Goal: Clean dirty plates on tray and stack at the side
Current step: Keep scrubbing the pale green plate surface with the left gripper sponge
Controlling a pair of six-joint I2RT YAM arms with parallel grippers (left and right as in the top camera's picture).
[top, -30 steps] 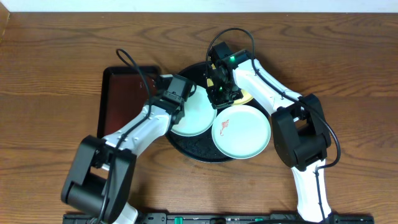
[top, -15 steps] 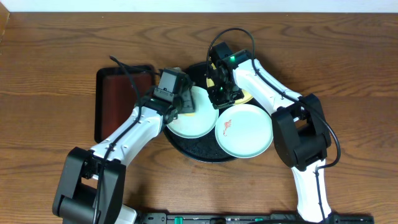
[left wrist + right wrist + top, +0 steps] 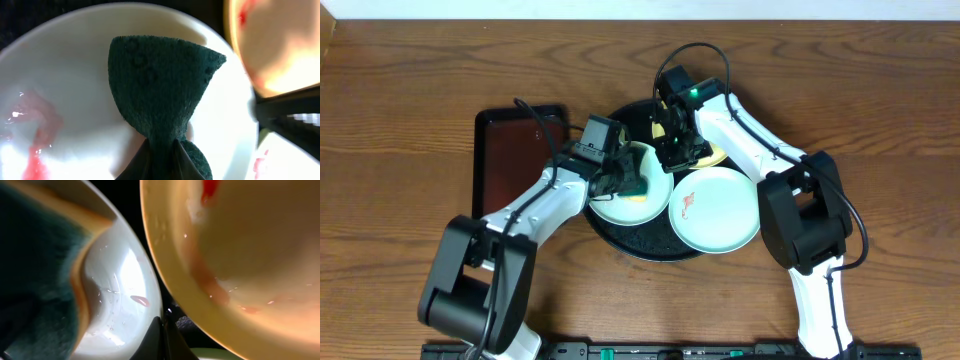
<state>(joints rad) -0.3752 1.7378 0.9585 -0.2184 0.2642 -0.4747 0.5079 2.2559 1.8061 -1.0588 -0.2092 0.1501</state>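
The robot's right gripper is shut beside the rim of the mint plate under the sponge, so it should open and pinch the mint plate's rim (image 3: pixel 160 311) to keep the plate steady.
The round black tray (image 3: pixel 642 242) holds three plates. My left gripper (image 3: pixel 623 180) is shut on a green-and-yellow sponge (image 3: pixel 640 183) and presses it onto the left mint plate (image 3: pixel 613 209). In the left wrist view the sponge (image 3: pixel 160 85) covers the plate's middle (image 3: pixel 75 65), with a red smear (image 3: pixel 35 135) beside it. My right gripper (image 3: pixel 671 152) is shut, its tips (image 3: pixel 163 336) pinching this plate's rim (image 3: pixel 122 280) beside the yellow plate (image 3: pixel 240 255). The yellow plate (image 3: pixel 717 157) lies mostly under the right arm. A second mint plate (image 3: pixel 722 215) with a red smear overhangs the tray's right rim.
A rectangular reddish-brown tray (image 3: pixel 505 160) lies on the wooden table left of the black tray, partly under my left arm. Both arms cross over the black tray from the near side.
My left gripper has moved the sponge right and nearer across the left mint plate. The brown tray shifted slightly left. The right arm has not moved.
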